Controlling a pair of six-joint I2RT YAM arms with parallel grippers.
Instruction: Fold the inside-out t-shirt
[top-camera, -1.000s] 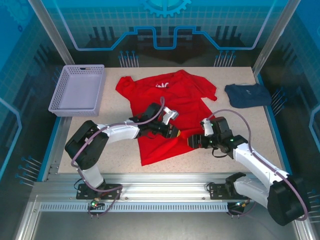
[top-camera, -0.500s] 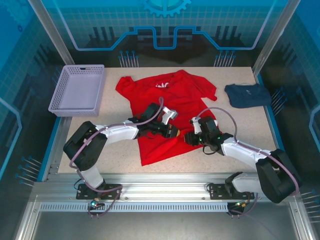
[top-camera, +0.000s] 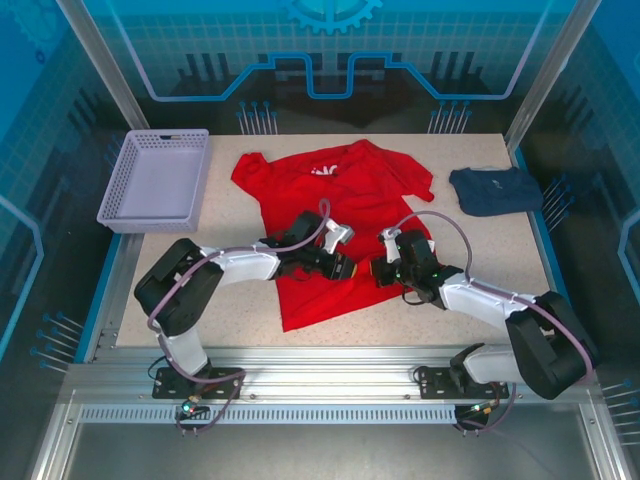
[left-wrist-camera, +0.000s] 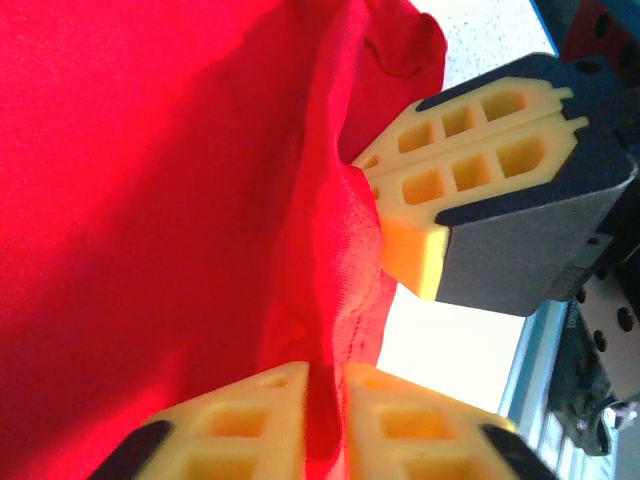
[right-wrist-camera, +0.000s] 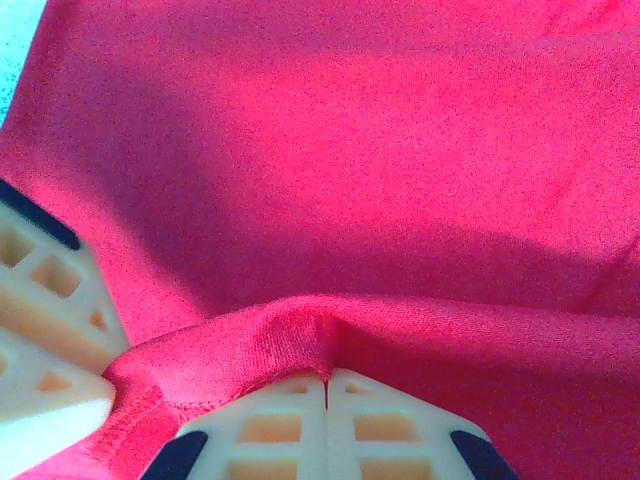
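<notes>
Next, I need to close my left gripper's parted fingers, as the fold of hem lies loose in them, then lift it.
The inside-out t-shirt (top-camera: 330, 205) lies spread across the middle of the table, bright red, with a white print near its collar. Both grippers meet at its front hem. My right gripper (top-camera: 378, 268) is shut on a pinched ridge of the hem (right-wrist-camera: 300, 335), its fingertips pressed together (right-wrist-camera: 327, 378). My left gripper (top-camera: 350, 268) faces it a finger's width away. Its jaws (left-wrist-camera: 325, 375) stand slightly parted, with a fold of red cloth lying in the narrow gap. The right gripper's fingers (left-wrist-camera: 470, 150) show in the left wrist view, against the cloth edge.
A lavender plastic basket (top-camera: 155, 180) stands at the back left. A dark navy folded garment (top-camera: 495, 190) lies at the back right. Bare speckled table (top-camera: 480, 250) runs to the right of the shirt, and a strip runs along the front edge.
My right gripper has moved left to the shirt's hem and shut on it. My left gripper has stayed in place and its jaws have parted a little.
</notes>
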